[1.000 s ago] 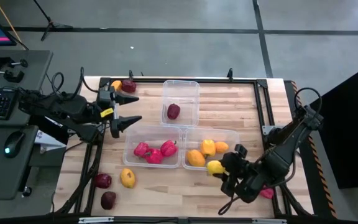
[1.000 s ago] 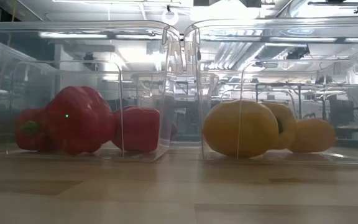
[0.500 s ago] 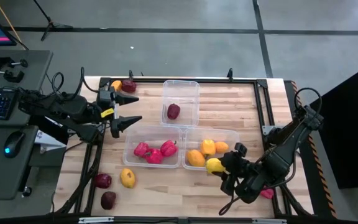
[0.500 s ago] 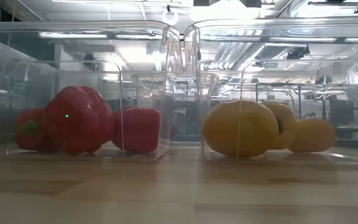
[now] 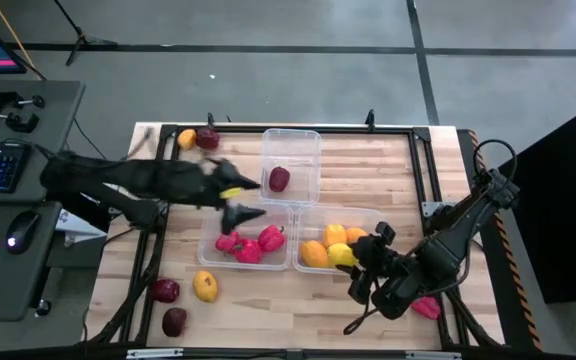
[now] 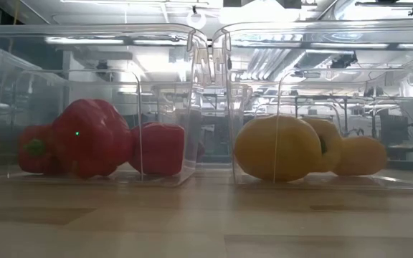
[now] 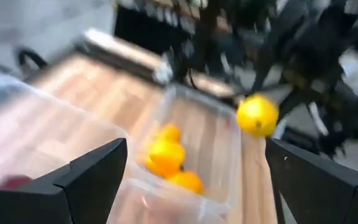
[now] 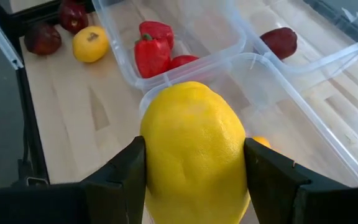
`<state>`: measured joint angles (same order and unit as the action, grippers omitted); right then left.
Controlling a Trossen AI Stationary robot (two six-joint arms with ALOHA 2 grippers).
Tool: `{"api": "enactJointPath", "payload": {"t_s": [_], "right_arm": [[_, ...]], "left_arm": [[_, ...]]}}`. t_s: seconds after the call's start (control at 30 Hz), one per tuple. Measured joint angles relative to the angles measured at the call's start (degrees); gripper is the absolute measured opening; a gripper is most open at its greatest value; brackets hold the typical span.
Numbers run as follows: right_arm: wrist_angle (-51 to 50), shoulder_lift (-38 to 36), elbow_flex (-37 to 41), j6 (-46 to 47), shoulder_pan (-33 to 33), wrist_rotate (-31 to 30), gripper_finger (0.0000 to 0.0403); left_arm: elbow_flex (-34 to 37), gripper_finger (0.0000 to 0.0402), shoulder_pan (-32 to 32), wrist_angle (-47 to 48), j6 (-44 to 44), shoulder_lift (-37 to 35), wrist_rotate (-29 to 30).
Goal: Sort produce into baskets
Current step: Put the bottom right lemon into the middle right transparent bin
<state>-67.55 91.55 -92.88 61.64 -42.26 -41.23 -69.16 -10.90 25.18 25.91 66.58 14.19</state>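
The robot's right gripper should release the yellow piece on the table [image 5: 398,279] between the tub of orange pieces and the red piece.
My right gripper [image 5: 346,258] is shut on a yellow lemon-like piece [image 8: 194,149], above the near edge of the near right tub [image 5: 376,222], which holds yellow and orange pieces [image 5: 334,236]. My left gripper [image 5: 260,198] is open and empty above the gap between the far tub [image 5: 290,136] and the near left tub [image 5: 208,230]. The far tub holds a maroon piece [image 5: 279,179]. The near left tub holds red peppers [image 5: 248,243]. The left wrist view shows the open fingers, with the yellow piece [image 7: 257,115] beyond them. My right gripper pinches the yellow piece between its two fingers [image 8: 120,180], on two opposite sides [image 8: 149,155]. The fingers come slanting from the table's near right side. The piece is lifted clear, over the near right tub's near rim [image 8: 166,87].
Loose pieces lie on the table: an orange one [image 5: 186,138] and a maroon one [image 5: 206,138] at the far left, two maroon ones [image 5: 165,290] [image 5: 174,321] and a yellow one [image 5: 205,287] at the near left, and a red one [image 5: 426,308] under the right arm.
My left gripper has swung fast toward the table's right, from the far left corner to above the tubs, still open. My right gripper has carried the yellow piece a little toward the far edge, over the near right tub's rim.
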Motion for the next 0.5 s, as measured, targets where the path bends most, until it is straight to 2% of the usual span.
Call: {"api": "enactJointPath", "payload": {"t_s": [0.13, 0.27, 0.37, 0.5], "right_arm": [[-2.0, 0.0, -1.5, 1.5, 0.0, -0.4, 0.0199], [-5.8, 0.0, -5.5, 3.5, -0.3, -3.4, 0.0199], [-7.7, 0.0, -8.8, 4.3, -0.6, -6.4, 0.0199], [-8.6, -0.1, -12.1, 4.0, -0.6, -8.4, 0.0199]], "left_arm": [[0.0, 0.0372, 5.3, -0.1, -1.8, 7.8, -12.3], [0.0, 0.0372, 8.9, -5.4, -10.2, 14.8, -22.3], [0.0, 0.0372, 9.5, -11.5, -20.8, 19.2, -26.1], [-3.6, 0.0372, 9.5, -12.6, -32.6, 25.9, -26.7]]}}
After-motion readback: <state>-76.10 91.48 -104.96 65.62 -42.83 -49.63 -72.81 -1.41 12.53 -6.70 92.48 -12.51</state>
